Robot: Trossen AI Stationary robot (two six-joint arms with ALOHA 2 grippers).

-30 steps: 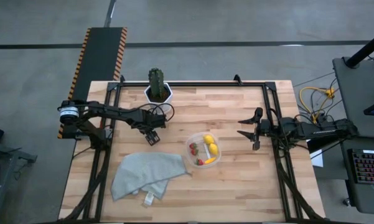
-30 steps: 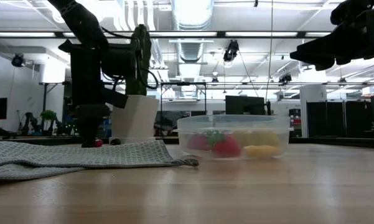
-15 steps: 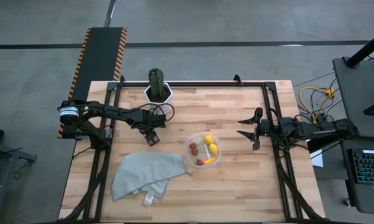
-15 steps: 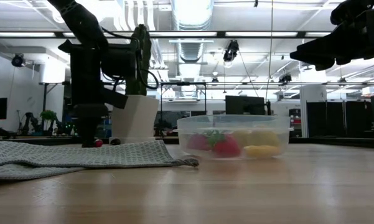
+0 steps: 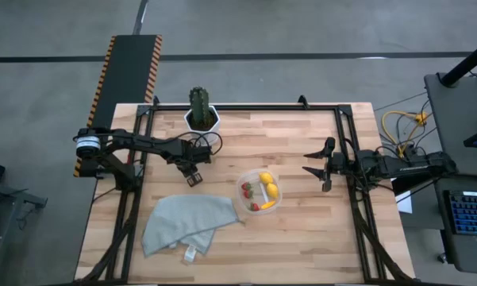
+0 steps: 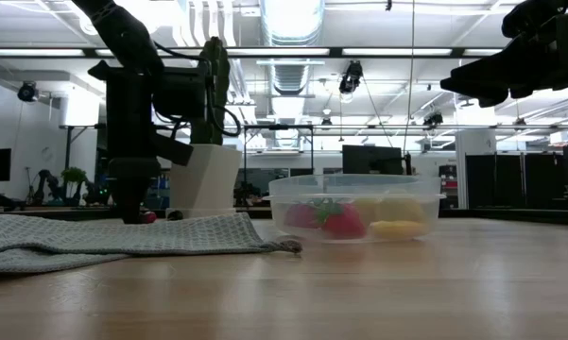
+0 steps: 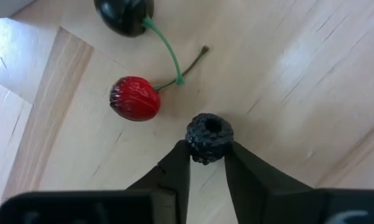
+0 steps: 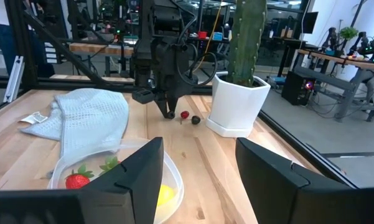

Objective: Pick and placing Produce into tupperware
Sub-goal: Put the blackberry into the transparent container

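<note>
The blackberry pokes past my left gripper's fingertips; I should open, then pinch the blackberry around its middle [image 7: 210, 139] before lifting it to the tupperware.
A blackberry [image 7: 209, 138] sits on the wooden table next to a red cherry [image 7: 135, 98] and a dark cherry [image 7: 124, 12], which are joined by green stems. My left gripper [image 5: 193, 177] points down over the blackberry and is shut on it. The clear tupperware [image 5: 259, 191] stands at mid-table and holds lemons, strawberries and an orange-yellow piece. My right gripper [image 5: 317, 170] hangs open and level at the table's right, above the tabletop, with nothing between its fingers. My left gripper pinches the blackberry between its two fingertips [image 7: 180, 157], one on each of its opposite sides [image 7: 193, 144]. The fingers come from above, pointing down. The berry's open hollow faces up. I cannot tell whether the berry still rests on the table.
A green cactus in a white hexagonal pot [image 5: 201, 117] stands at the far edge, just beyond the cherries. A grey cloth [image 5: 187, 223] lies near the front left, reaching to the tub. Bare wood lies between the tub and the right arm.
My left gripper has stayed in place over the table by the cherries, and its fingers have drawn together. Nothing else has moved.
</note>
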